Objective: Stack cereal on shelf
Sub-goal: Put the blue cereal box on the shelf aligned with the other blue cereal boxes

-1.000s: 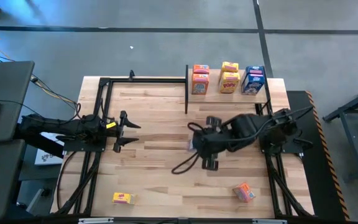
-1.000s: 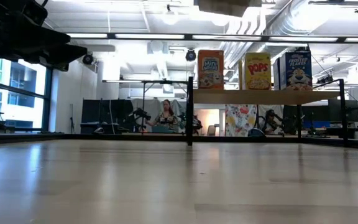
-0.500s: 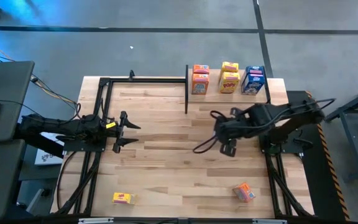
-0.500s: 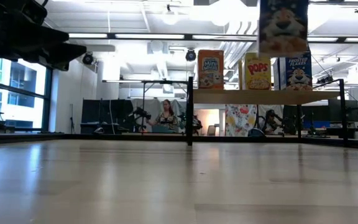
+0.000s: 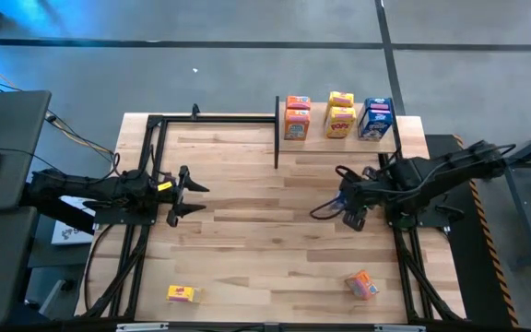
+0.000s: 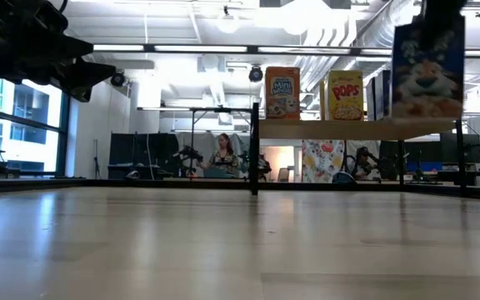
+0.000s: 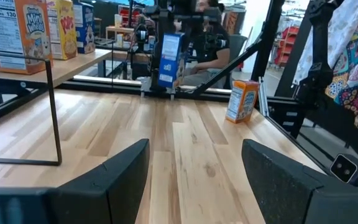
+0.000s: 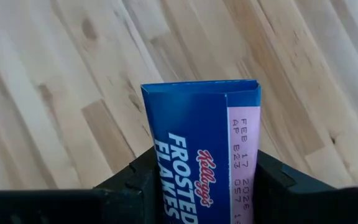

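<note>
The blue box hangs tilted in the robot's right gripper, so the robot should stand it on the tabletop and regrip its top (image 8: 194, 134) before lifting it to the shelf.
My right gripper (image 5: 351, 212) is shut on a blue Frosted Flakes cereal box (image 6: 427, 71), which hangs above the tabletop in front of the shelf's right part. The shelf (image 6: 348, 129) at the far right carries two orange boxes (image 5: 297, 118), two yellow boxes (image 5: 341, 115) and two blue boxes (image 5: 376, 118), each standing upright on its base. A yellow box (image 5: 182, 293) and an orange box (image 5: 362, 285) lie on the table near its front edge. At the table's left side, my left gripper (image 5: 187, 194) stands open and level, with nothing between its fingers. My right gripper pinches the blue box between its two fingers, on two opposite faces near the upper end (image 8: 197, 186). The fingers (image 8: 272, 183) come from above, slanting down. The box hangs below them, upright with a slight tilt, lifted clear of the table and the shelf.
Black metal uprights (image 5: 277, 129) and a black frame (image 5: 155, 124) stand around the table's far and side edges. Bare planks (image 5: 247, 240) stretch across the middle of the table. A person (image 6: 222, 154) sits in the room beyond the far edge.
My right gripper has carried the blue box from the middle of the table toward the right edge and down, rolling a little as it went. The box has come down into the low view, level with the boxes on the shelf. It stays clear of the table.
</note>
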Motion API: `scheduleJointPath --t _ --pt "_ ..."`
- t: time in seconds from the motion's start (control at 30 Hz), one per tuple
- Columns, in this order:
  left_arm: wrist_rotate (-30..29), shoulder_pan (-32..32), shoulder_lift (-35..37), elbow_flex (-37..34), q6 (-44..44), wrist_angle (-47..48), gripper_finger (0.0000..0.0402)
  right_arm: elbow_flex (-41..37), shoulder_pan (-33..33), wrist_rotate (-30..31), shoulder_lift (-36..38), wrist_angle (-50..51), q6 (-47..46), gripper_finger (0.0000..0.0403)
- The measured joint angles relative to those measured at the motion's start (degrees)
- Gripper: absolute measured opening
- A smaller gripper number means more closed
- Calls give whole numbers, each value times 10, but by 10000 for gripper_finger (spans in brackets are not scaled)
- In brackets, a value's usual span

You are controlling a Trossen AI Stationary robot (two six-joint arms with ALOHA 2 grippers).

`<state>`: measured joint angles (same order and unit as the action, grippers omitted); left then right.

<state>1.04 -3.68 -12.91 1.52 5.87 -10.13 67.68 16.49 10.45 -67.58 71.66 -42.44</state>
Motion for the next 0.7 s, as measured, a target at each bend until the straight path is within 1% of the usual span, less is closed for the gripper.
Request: scheduleJointPath --t 0.27,0.4,0.53,0.7 --pt "0 0 0 0 -2 2 246 -102 -23 -26 24 -67 -11 156" --pt "-1 0 0 0 -42 4 246 -140 -34 -32 24 -97 -11 156" --pt "-5 0 0 0 -49 4 246 -168 -43 -36 24 -114 -22 156" --pt "-20 0 0 0 -24 4 246 -187 -45 -36 24 -129 -42 156"
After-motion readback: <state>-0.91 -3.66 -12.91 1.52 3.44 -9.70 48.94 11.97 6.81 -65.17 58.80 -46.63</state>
